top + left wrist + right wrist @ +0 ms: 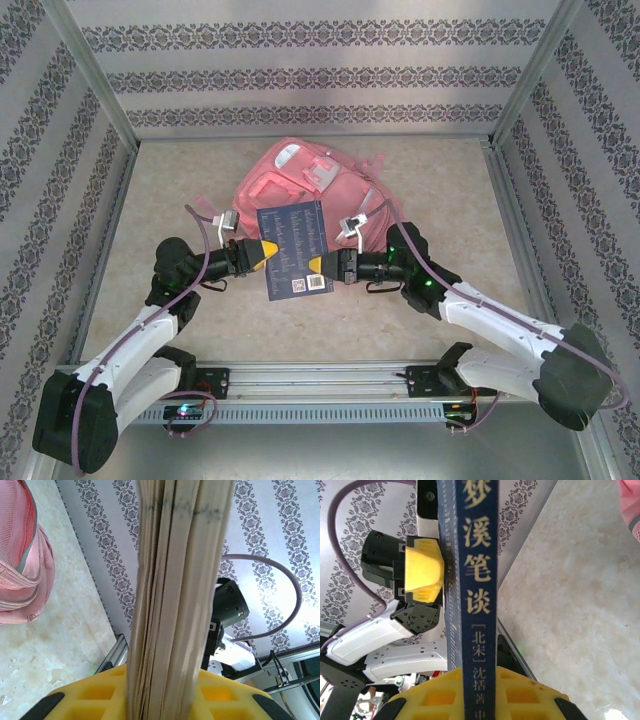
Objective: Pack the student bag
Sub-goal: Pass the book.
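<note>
The book's spine is in my right gripper above its bottom corner, so that gripper should open while my left gripper holds, then take that bottom corner (pixel 331 289) before packing the book.
The student bag (pixel 310 180), pink with pale clips, lies flat at the back middle of the table. A dark blue book (pixel 293 248) hangs in the air just in front of it, back cover up, between the two grippers. My left gripper (pixel 268 255) is shut on the book's page edge (pixel 175 580), with the pages filling the gap between its yellow fingers (pixel 167 700). From the other side my right gripper (pixel 313 265) is shut on the spine (pixel 479 580), which carries gold lettering. The bag (pixel 22 565) sits at the upper left of the left wrist view.
Patterned walls with metal posts close the table in at the back and both sides. A metal rail (pixel 320 378) runs along the near edge between the arm bases. Bare beige tabletop (pixel 330 330) lies under the book. A bag strap (pixel 205 215) trails left near the left arm.
</note>
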